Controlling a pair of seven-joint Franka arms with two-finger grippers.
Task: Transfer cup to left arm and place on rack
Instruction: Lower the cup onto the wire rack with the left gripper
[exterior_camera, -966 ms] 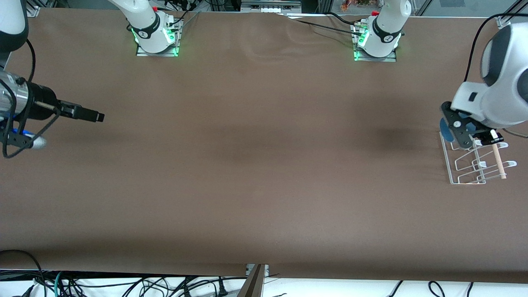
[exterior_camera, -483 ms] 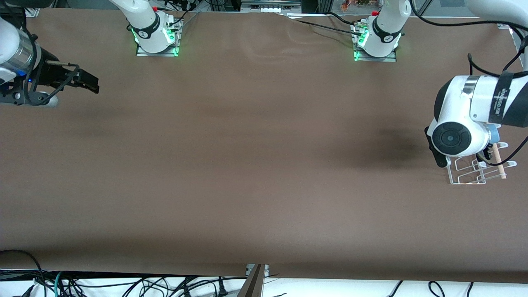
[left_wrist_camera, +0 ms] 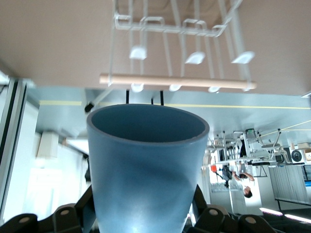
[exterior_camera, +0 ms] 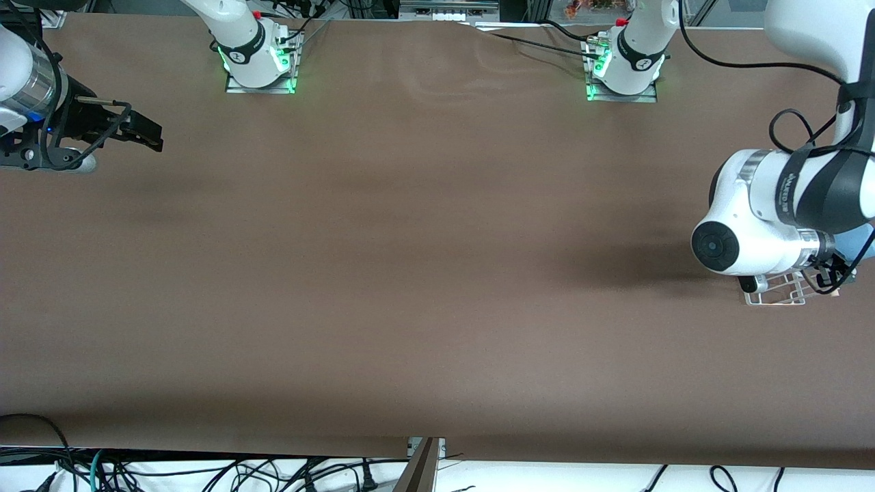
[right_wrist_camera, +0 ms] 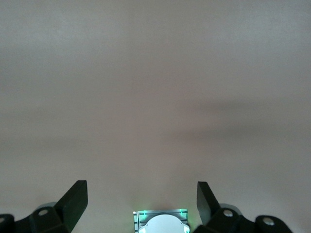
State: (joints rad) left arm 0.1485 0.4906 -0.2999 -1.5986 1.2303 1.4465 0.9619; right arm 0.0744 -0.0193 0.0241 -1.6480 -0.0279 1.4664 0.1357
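Next, I let go of the light-blue cup with my left gripper, opening down, on the far end of the white wire rack (exterior_camera: 785, 288) (left_wrist_camera: 143, 51).
My left gripper (left_wrist_camera: 146, 206) is shut on the light-blue cup (left_wrist_camera: 146, 165), which fills the space between its jaws with the open mouth pointing away from the wrist. In the front view only a sliver of the cup (exterior_camera: 858, 241) shows past the left arm's wrist, which hangs over the white wire rack (exterior_camera: 776, 295). In the left wrist view the rack (left_wrist_camera: 167, 26) and its wooden rod (left_wrist_camera: 177, 81) lie just past the cup's mouth. My right gripper (exterior_camera: 147, 133) is open and empty over the table at the right arm's end; its jaws stand wide apart in its wrist view (right_wrist_camera: 141, 191).
The right arm's base (exterior_camera: 256, 58) and the left arm's base (exterior_camera: 625, 68) stand along the table edge farthest from the front camera. The brown table (exterior_camera: 424, 260) stretches between the arms. Cables hang below the nearest table edge.
The left arm has turned its wrist and swung over the rack, now covering most of it. The right gripper drew back toward the bases a second ago, then stayed still.
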